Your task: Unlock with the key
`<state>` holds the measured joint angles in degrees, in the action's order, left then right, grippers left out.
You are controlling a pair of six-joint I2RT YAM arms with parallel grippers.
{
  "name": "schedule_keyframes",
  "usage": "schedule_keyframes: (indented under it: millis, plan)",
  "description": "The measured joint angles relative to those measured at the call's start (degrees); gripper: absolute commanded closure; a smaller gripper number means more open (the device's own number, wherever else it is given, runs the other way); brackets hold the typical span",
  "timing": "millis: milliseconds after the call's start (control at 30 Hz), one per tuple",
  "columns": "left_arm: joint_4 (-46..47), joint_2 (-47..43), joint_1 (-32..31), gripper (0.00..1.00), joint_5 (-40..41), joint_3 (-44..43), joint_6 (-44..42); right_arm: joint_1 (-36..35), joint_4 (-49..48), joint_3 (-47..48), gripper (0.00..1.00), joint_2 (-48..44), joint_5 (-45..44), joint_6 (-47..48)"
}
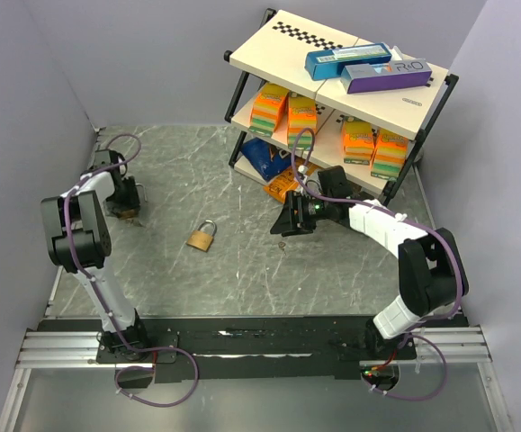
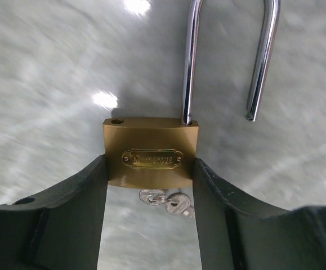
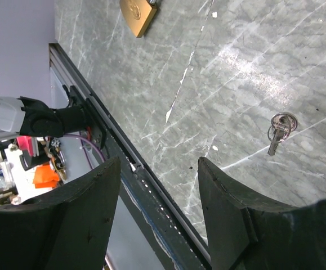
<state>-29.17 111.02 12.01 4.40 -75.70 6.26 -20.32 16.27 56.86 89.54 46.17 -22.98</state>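
The loose key on the marble table is next for my right gripper, which should go to it and close on the key's ring (image 1: 282,244) (image 3: 277,127).
My left gripper (image 2: 150,169) is shut on the body of a brass padlock (image 2: 150,147), one finger on each side. Its silver shackle (image 2: 190,62) stands open and swung aside, the short leg's end free, off to the right of the body. A small key (image 2: 152,196) on a ring sticks out under that padlock, between my fingers. In the top view this gripper (image 1: 127,209) sits at the far left of the table. My right gripper (image 3: 158,166) is open and holds nothing. Another key on a ring (image 3: 280,126) lies on the table just in front of it.
A second brass padlock (image 1: 202,238) lies on the marble table between the arms, also at the right wrist view's top edge as a padlock (image 3: 137,14). A shelf rack (image 1: 345,85) with coloured boxes stands at the back right. The table's front rail (image 3: 151,185) runs well clear of my right gripper.
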Motion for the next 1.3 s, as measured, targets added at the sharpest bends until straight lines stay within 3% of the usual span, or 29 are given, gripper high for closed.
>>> schedule_keyframes:
  millis: [300,433,633,667,800,833,867,967,1100,1300]
  plan:
    - [2.4,4.6,5.3,0.99,0.1,-5.6,-4.5,0.0,1.2,0.1,0.37,1.6,0.0,0.4]
    - [3.0,5.9,6.7,0.92,-0.7,-7.4,-5.6,0.0,1.6,0.1,0.37,2.0,0.1,0.4]
    - [3.1,6.9,7.2,0.63,-1.9,-8.7,-6.7,0.0,1.8,0.1,0.37,2.4,0.5,0.4]
    - [3.3,7.0,7.2,0.49,-1.9,-8.8,-6.7,0.0,1.8,0.1,0.37,2.5,0.5,0.4]
    - [3.5,6.9,7.2,0.25,-1.8,-8.6,-6.6,0.0,1.8,0.1,0.37,2.5,0.5,0.4]
    - [3.9,6.8,7.2,0.07,-1.8,-8.3,-6.5,0.0,1.7,0.1,0.37,2.5,0.6,0.4]
    - [4.5,6.6,7.3,0.04,-2.1,-7.8,-6.6,0.0,1.7,0.1,0.37,2.5,0.6,0.4]
    - [5.4,4.7,7.3,0.01,-2.3,-5.3,-5.7,0.0,1.7,0.1,0.37,2.5,0.9,0.4]
    - [5.1,0.3,7.3,0.04,-2.6,-1.1,-4.6,0.0,1.7,0.1,0.37,2.3,0.8,0.5]
    - [5.0,-12.5,5.2,0.04,-1.9,2.4,-2.7,0.0,3.4,0.1,0.37,-0.6,-2.6,2.3]
